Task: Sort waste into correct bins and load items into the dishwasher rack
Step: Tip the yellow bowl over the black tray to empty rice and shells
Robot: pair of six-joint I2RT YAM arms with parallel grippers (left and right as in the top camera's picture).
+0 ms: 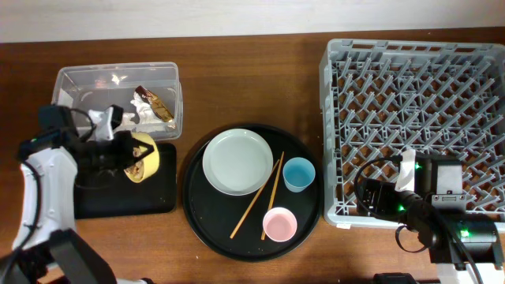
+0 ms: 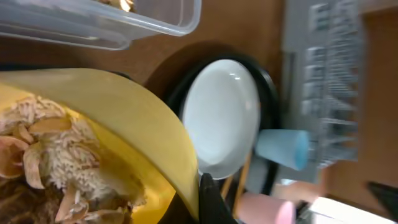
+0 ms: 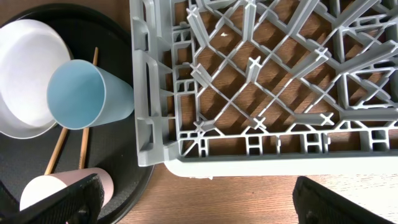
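Observation:
Next, I set the small yellow bowl down with my left gripper on the middle of the white plate [image 1: 241, 163] [image 2: 222, 116]. The bowl is now tilted over the shallow black tray.
My left gripper [image 1: 126, 155] is shut on the rim of the small yellow bowl [image 1: 144, 157], held tilted over the shallow black tray [image 1: 126, 201]. Tan-brown food scraps [image 2: 56, 168] sit inside the bowl [image 2: 137, 118]. The clear tub [image 1: 118, 95] behind it holds white tissue [image 1: 126, 118] and the gold-brown wrapper [image 1: 155, 104]. The white plate [image 1: 237, 162], light blue cup [image 1: 299, 174] and pink cup [image 1: 279, 224] stand on the round black tray [image 1: 205, 229]. My right gripper [image 3: 199, 199] is open and empty at the front left edge of the grey rack [image 1: 418, 126].
Two wooden chopsticks [image 1: 256, 201] lie across the round tray between plate and cups. The rack's front left corner [image 3: 155, 137] lies just ahead of my right fingers, with bare wood table below it.

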